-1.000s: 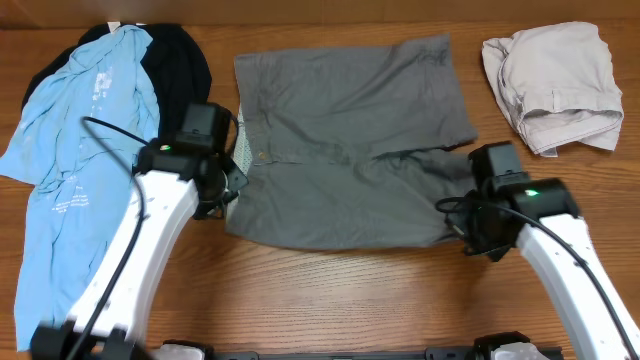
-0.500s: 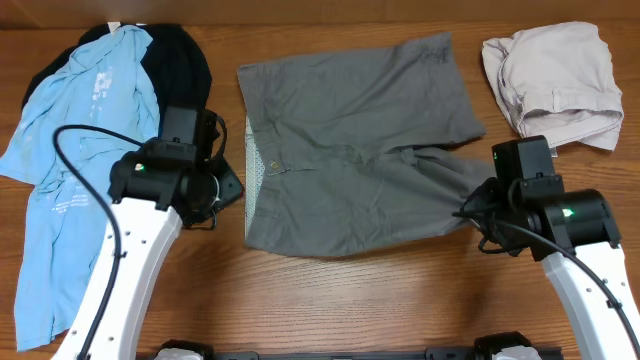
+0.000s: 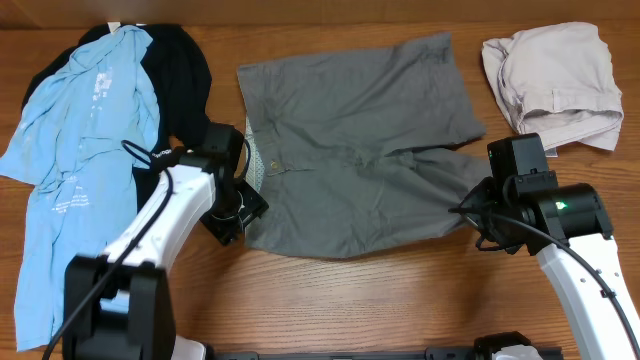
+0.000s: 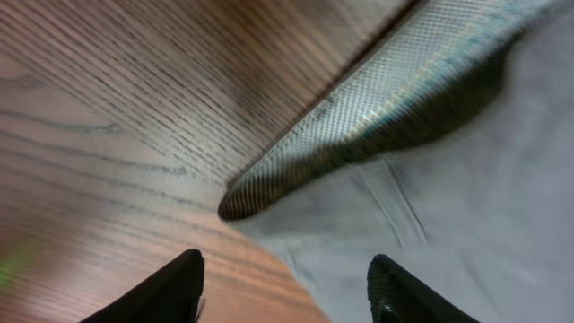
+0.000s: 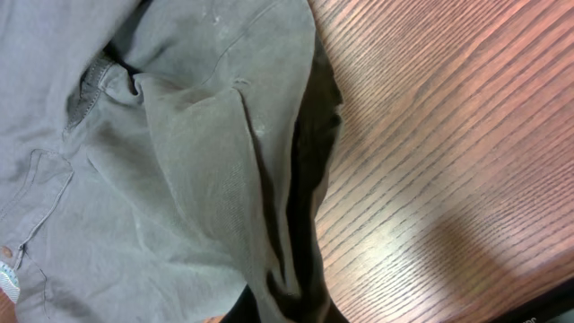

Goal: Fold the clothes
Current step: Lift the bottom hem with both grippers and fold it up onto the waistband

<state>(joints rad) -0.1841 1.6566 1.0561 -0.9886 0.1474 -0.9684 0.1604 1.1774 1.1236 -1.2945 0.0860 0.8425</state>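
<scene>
Next, my right gripper releases the bunched fold, now held at the near leg's hem, on the shorts' far leg (image 3: 412,128), short of its outer edge.
The grey-olive shorts (image 3: 360,150) lie spread flat mid-table, waistband to the left with its pale mesh lining (image 4: 377,99) showing. My left gripper (image 3: 240,215) hovers at the waistband's near-left corner. In the left wrist view its fingers stand apart (image 4: 287,260), one over wood and one over the grey cloth (image 4: 466,197), with nothing between them. My right gripper (image 3: 472,213) is at the near leg's hem. In the right wrist view it is shut (image 5: 287,309) on a bunched fold of the shorts (image 5: 161,161).
A light blue printed shirt (image 3: 80,140) lies over a black shirt (image 3: 180,65) at the far left. Beige shorts (image 3: 555,80) sit crumpled at the back right. Bare wood runs along the table's near edge (image 3: 350,300).
My left gripper has come down empty and opened, ending at the shorts' near-left corner. The right gripper pulled the leg hem rightward, and the shorts shifted slightly right.
</scene>
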